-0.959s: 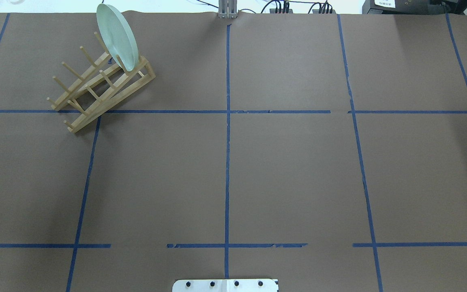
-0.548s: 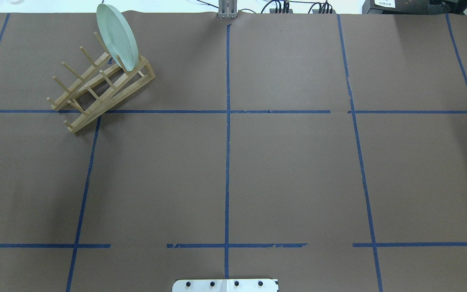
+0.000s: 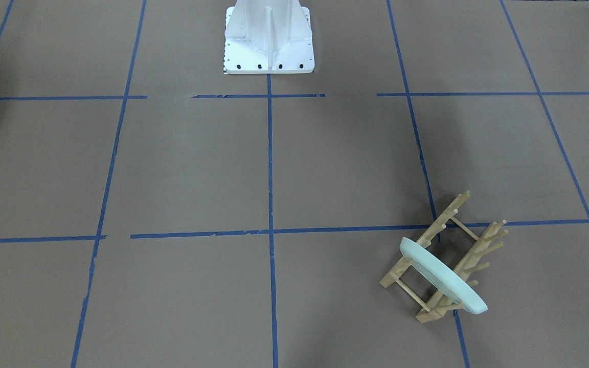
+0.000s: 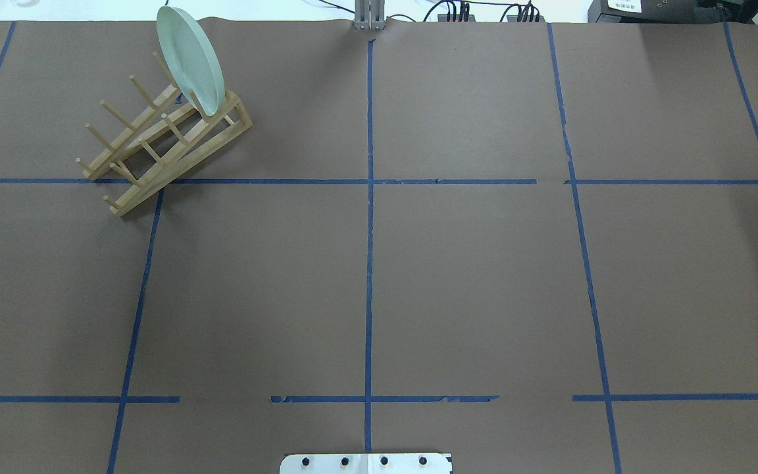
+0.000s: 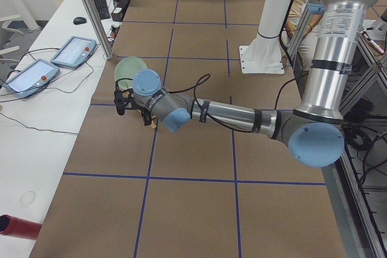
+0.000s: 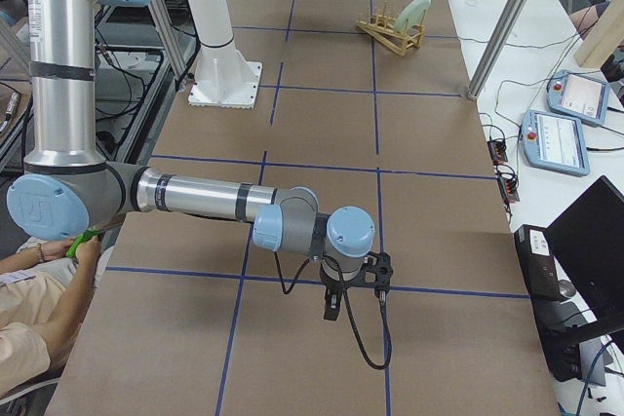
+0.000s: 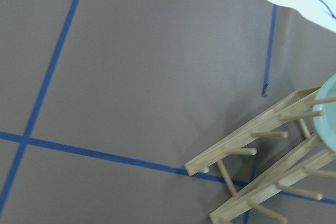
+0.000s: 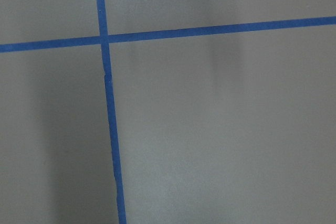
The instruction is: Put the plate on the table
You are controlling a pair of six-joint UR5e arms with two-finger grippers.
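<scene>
The pale mint-green plate in the wooden peg rack is next for my left gripper, which should go to it and close on the plate's upper rim point(image 3: 451, 279).
The pale mint-green plate point(image 4: 190, 59) stands on edge in the end slot of the wooden peg rack point(image 4: 162, 148), at the far left of the brown table point(image 4: 471, 276). It also shows in the front view point(image 3: 443, 278) and at the right edge of the left wrist view point(image 7: 328, 114). My left gripper point(image 5: 124, 102) hovers beside the rack, to its left, apart from the plate; it is open. My right gripper point(image 6: 333, 304) hangs open over bare table at the far right end.
The white robot base point(image 3: 269, 41) stands at the table's near middle edge. A metal post point(image 5: 91, 10) rises at the far edge. Beyond it a white bench holds tablets point(image 5: 72, 52). A red cylinder point(image 5: 18, 226) lies on the bench at the left end.
The plate and rack have not moved. A small dark tip now shows at the left edge of the overhead view.
</scene>
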